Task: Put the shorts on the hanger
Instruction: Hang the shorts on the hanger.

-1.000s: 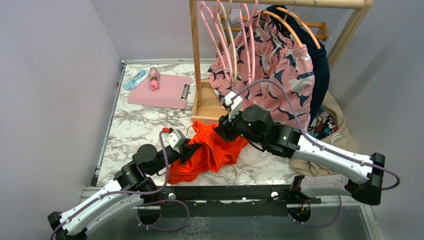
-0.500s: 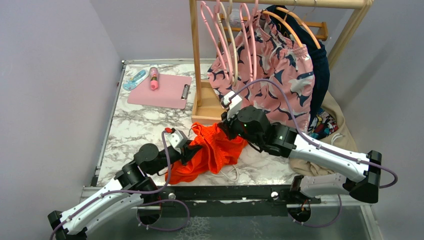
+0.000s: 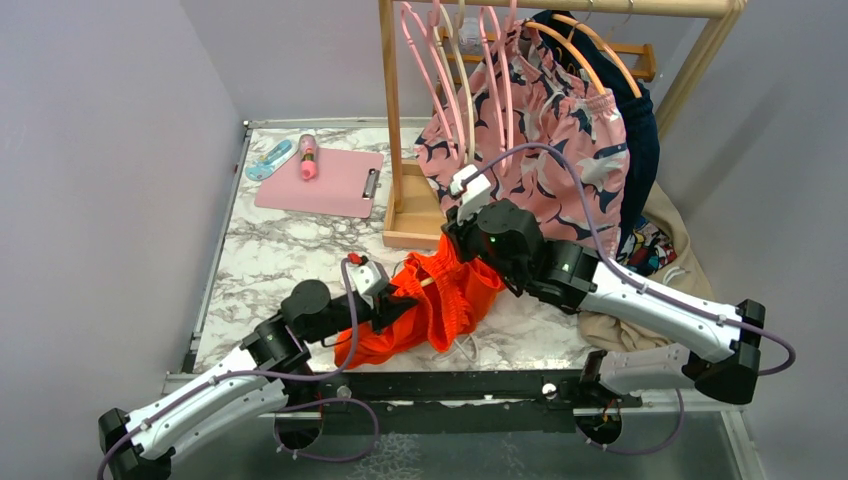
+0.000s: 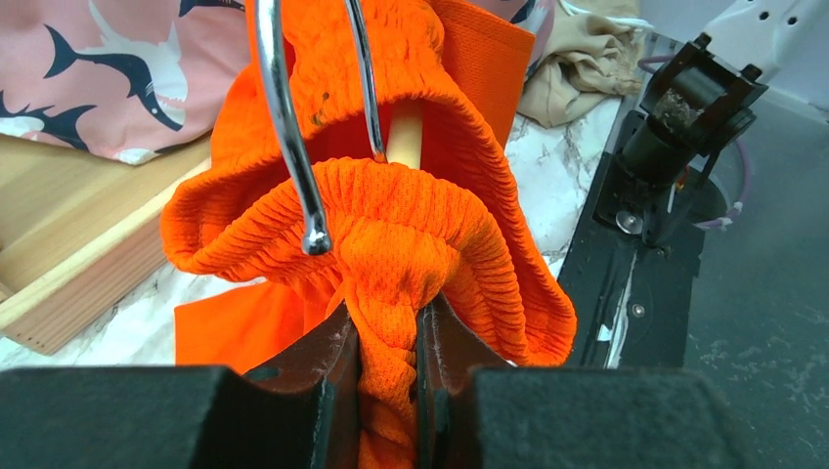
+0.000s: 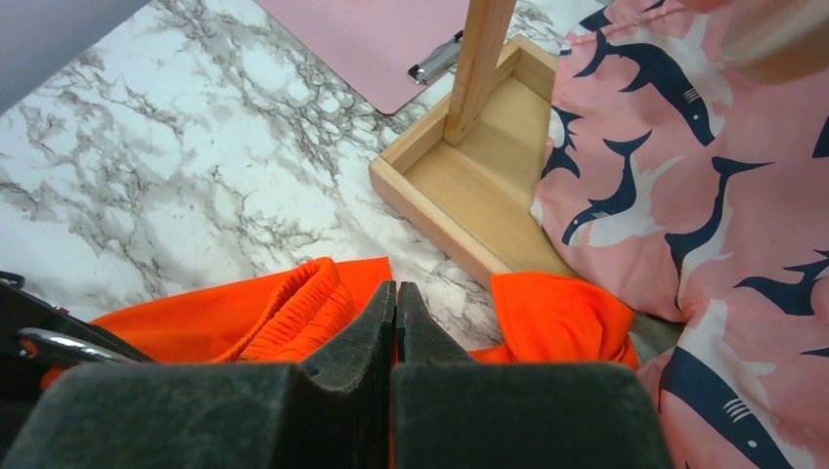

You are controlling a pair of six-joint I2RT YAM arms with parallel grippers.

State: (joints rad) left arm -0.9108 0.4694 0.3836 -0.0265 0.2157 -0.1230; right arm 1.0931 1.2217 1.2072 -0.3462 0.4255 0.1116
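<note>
The shorts' top edge has only a sliver pinched in my right gripper, away from the hanger, so my right gripper needs to open and take fabric [image 3: 452, 296] next to the waistband.
The orange-red shorts [image 3: 455, 300] are bunched up at the table's front between both arms. My left gripper [image 3: 405, 305] is shut on a twisted fold of the shorts [image 4: 411, 225] just under the elastic waistband. The pale-yellow hanger [image 4: 404, 132] pokes out through the waistband, and its metal hook [image 4: 288, 127] curves over the fabric. My right gripper [image 3: 452, 245] sits at the top edge of the shorts [image 5: 283, 313], and its fingers [image 5: 376, 313] are pressed together with a thin sliver of orange fabric between them. Most of the hanger is hidden inside the shorts.
A wooden rack base [image 3: 410, 215] stands just behind the shorts. Pink shark-pattern shorts [image 3: 560, 150] and pink hangers [image 3: 435, 70] hang from the rack. A beige garment [image 3: 620, 330] lies at the right. A pink clipboard [image 3: 320, 180] and a pink bottle [image 3: 308, 157] lie at the back left.
My right gripper has shut on the shorts' top edge. The left arm moved right and slightly down, and the right arm moved back and slightly up, raising the shorts into a peak under the right gripper.
</note>
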